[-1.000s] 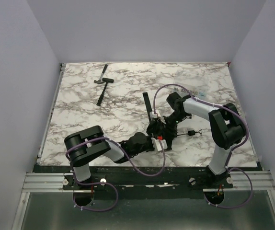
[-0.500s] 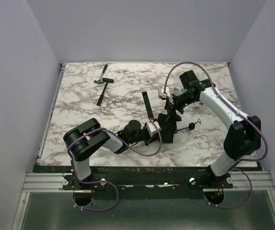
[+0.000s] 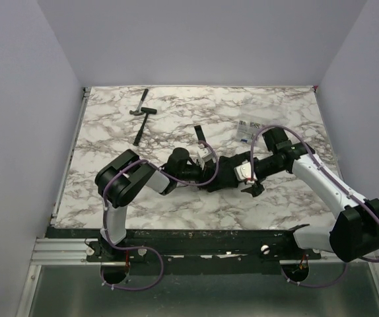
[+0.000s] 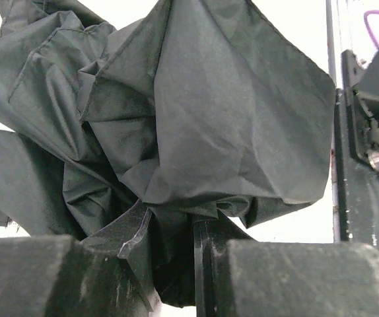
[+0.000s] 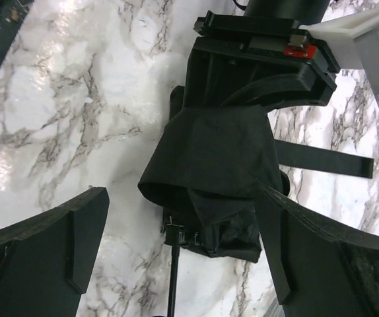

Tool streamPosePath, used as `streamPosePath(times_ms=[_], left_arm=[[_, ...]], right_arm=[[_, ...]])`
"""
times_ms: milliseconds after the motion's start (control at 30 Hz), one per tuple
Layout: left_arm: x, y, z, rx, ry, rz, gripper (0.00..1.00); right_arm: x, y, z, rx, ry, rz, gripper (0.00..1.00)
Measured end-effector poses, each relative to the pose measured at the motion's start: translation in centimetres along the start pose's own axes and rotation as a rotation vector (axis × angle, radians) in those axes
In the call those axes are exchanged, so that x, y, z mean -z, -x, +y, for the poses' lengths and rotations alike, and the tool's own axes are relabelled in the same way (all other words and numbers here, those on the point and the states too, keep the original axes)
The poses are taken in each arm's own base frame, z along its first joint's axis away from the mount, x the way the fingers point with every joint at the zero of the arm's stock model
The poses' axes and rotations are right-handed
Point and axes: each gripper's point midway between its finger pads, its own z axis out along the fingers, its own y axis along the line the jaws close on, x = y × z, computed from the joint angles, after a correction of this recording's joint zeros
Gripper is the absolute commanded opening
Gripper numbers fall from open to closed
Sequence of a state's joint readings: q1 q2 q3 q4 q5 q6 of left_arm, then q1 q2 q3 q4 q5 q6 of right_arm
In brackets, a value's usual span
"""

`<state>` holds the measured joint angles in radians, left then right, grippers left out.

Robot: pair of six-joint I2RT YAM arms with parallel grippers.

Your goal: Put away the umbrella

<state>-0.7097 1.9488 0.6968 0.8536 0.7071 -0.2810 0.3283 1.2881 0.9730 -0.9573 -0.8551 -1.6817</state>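
Note:
Next, I pinch the loose fabric (image 5: pixel 219 203) with my right gripper before my left gripper opens, because the umbrella's canopy flares open around the umbrella's stem beside my left gripper.
The umbrella (image 3: pixel 226 177) is a crumpled black bundle lying mid-table. My left gripper (image 3: pixel 210 173) comes at it from the left and is shut on its fabric. In the left wrist view the dark canopy (image 4: pixel 196 112) fills much of the frame, and the left gripper (image 4: pixel 183 246) pinches folds of its fabric. My right gripper (image 3: pixel 245 175) stands open at the bundle's right end. In the right wrist view its spread fingers (image 5: pixel 57 244) flank the umbrella (image 5: pixel 209 158) without touching it, and the shaft (image 5: pixel 174 277) runs toward the camera.
A small hammer (image 3: pixel 140 111) and a black-handled tool (image 3: pixel 140 134) lie at the far left. A flat black strip (image 3: pixel 201 135) lies just behind the umbrella. A small printed packet (image 3: pixel 249 130) lies at the far right. Walls close in the table on three sides.
My right arm swung from behind the umbrella down to its right end, and its gripper opened wide. My left arm carried the umbrella a little farther from the near edge.

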Motion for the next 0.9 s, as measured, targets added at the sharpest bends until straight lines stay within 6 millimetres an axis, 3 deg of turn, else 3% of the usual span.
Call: streamPosePath(times_ms=[233,433,667,800,900], left_arm=[[0.0,0.1,0.2,0.125,-0.061,-0.005,0.00],[-0.1,0.2,0.3,0.184,-0.091,0.006,0.00],[-0.1,0.3,0.7,0.252,-0.088,0.031,0.00],[-0.1,0.3,0.7,0.278,-0.099,0.054,0.01],[-0.2,0.4,0.7,0.288,-0.104,0.070,0.04]], right_arm=[[-2.6,-1.3,0.0,0.136,-0.018,0.009,1.00],[-5.5,-4.8,2.1,0.170,-0.014,0.082,1.00],[-7.2,-7.6,0.1,0.193,-0.066,0.141,0.97],[-7.7,-8.3,-1.8,0.236,-0.112,0.167,0.87],[-8.3,-8.7,-1.9,0.202,-0.096,0.179,0.69]])
